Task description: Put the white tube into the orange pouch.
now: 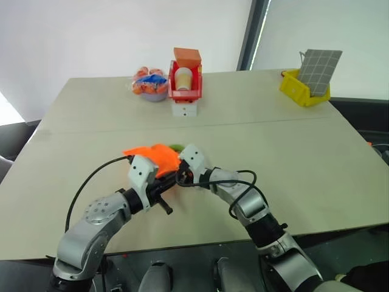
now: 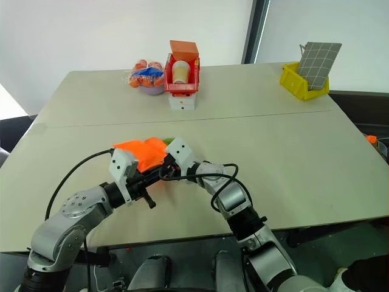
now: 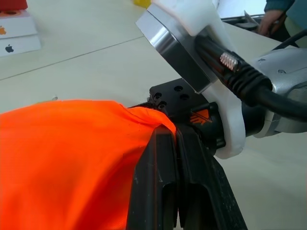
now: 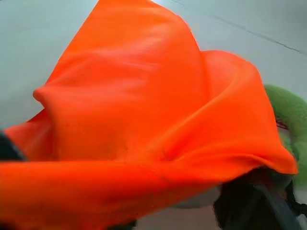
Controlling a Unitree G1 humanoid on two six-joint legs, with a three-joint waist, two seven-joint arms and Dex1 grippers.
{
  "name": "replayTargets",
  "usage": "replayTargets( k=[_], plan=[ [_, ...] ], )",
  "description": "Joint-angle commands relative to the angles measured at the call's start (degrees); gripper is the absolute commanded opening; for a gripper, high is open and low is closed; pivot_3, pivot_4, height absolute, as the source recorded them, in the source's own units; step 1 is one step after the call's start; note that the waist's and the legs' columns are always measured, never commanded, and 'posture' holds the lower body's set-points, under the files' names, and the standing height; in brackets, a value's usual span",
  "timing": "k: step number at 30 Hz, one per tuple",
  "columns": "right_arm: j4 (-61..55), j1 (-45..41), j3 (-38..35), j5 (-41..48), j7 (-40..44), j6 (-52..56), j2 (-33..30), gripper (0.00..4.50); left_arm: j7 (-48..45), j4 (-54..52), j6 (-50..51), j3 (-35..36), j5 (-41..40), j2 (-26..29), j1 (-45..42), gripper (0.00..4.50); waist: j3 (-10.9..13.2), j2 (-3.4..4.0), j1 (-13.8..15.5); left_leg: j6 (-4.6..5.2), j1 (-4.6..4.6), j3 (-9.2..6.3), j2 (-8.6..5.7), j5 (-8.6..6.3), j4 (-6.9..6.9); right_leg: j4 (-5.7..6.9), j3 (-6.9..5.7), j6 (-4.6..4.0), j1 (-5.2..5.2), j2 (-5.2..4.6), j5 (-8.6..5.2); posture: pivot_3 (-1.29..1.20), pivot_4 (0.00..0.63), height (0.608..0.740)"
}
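Observation:
The robot's left gripper will set the orange pouch down on the open table (image 1: 153,179) between the white box and the near edge.
The orange pouch (image 1: 152,157) is held up off the table in my left gripper, bunched over and between both grippers. A green plush object pokes out at the far side. My left gripper (image 3: 175,132) is shut on the pouch's near edge and holds a fold of the fabric pinched. My right gripper (image 1: 184,176) comes in from the right and meets the same edge, close against the left one. In the right wrist view the orange fabric (image 4: 144,120) drapes over that gripper and hides its tip, with the green plush object (image 4: 288,115) beside it. The white tube is hidden.
At the back of the table (image 1: 292,158) stand a red bin holding a paper cup (image 1: 185,85), a white box (image 1: 184,109) below it, a bag of orange fruit (image 1: 150,82), and a yellow bin with a gridded board (image 1: 307,85). A person's hand (image 3: 271,19) shows beyond the table.

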Motion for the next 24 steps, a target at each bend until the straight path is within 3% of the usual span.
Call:
replayTargets(
  k=[1, 3, 10, 15, 20, 24],
  plan=[
    [-4.44, 0.76, -0.81, 0.88, 1.23, 1.12, -1.04, 3.56, -1.52, -2.17, -0.55, 1.36, -2.27, 1.19, 0.55, 0.0, 0.0, 0.0, 0.0, 0.0, -0.01, 0.0, 0.0, 0.0, -0.03, 0.0, 0.0, 0.0, -0.03, 0.0, 0.0, 0.0, 0.15, 0.74],
    [-7.47, 2.02, -1.35, 1.79, 2.69, 2.27, -2.62, 4.44, -2.15, -1.78, -0.78, 2.49, -2.5, 2.25, 1.3, 0.0, 0.0, 0.0, 0.0, 0.0, 0.0, 0.0, 0.0, 0.0, -0.09, 0.0, 0.0, 0.0, -0.05, 0.0, 0.0, 0.0, 0.15, 0.74],
    [-19.22, 7.44, -2.98, 7.02, 11.17, 5.3, -12.73, 4.44, -6.09, 1.07, -1.32, 7.4, -4.23, 7.05, 4.12, 0.0, 0.0, -0.01, 0.08, -0.01, 0.01, 0.0, 0.0, 0.01, -0.35, -0.11, 0.0, -0.01, -0.16, -0.01, -0.02, 0.0, 0.15, 0.74],
    [-22.51, 9.47, -5.98, 9.96, 14.39, 5.83, -18.08, 4.44, -12.32, 3.02, -0.89, 11.38, -6.27, 13.35, 9.06, 0.0, 0.01, -0.02, -0.32, -0.01, 0.0, 0.01, 0.02, 0.0, -0.44, -0.14, 0.01, -0.01, -0.28, 0.0, -0.04, 0.0, 0.15, 0.74],
    [-17.65, 6.87, -7.23, 7.89, 10.98, 3.95, -16.85, 4.44, -16.79, 5.7, -1.97, 13.29, -5.77, 18.25, 12.75, 0.0, 0.03, -0.01, -0.81, -0.02, 0.02, 0.01, 0.04, -0.01, -0.46, -0.23, 0.0, -0.03, -0.52, -0.02, -0.05, 0.0, 0.15, 0.74],
    [-8.05, 1.32, -8.82, 5.49, 3.26, 3.68, -11.08, 4.44, -18.66, 7.6, -4.93, 13.11, -3.07, 20.78, 14.51, 0.0, 0.06, 0.04, -1.51, -0.03, 0.0, 0.08, 0.02, -0.01, -0.46, -0.34, 0.0, -0.05, -0.52, -0.13, -0.04, 0.0, 0.15, 0.74]
  ],
)
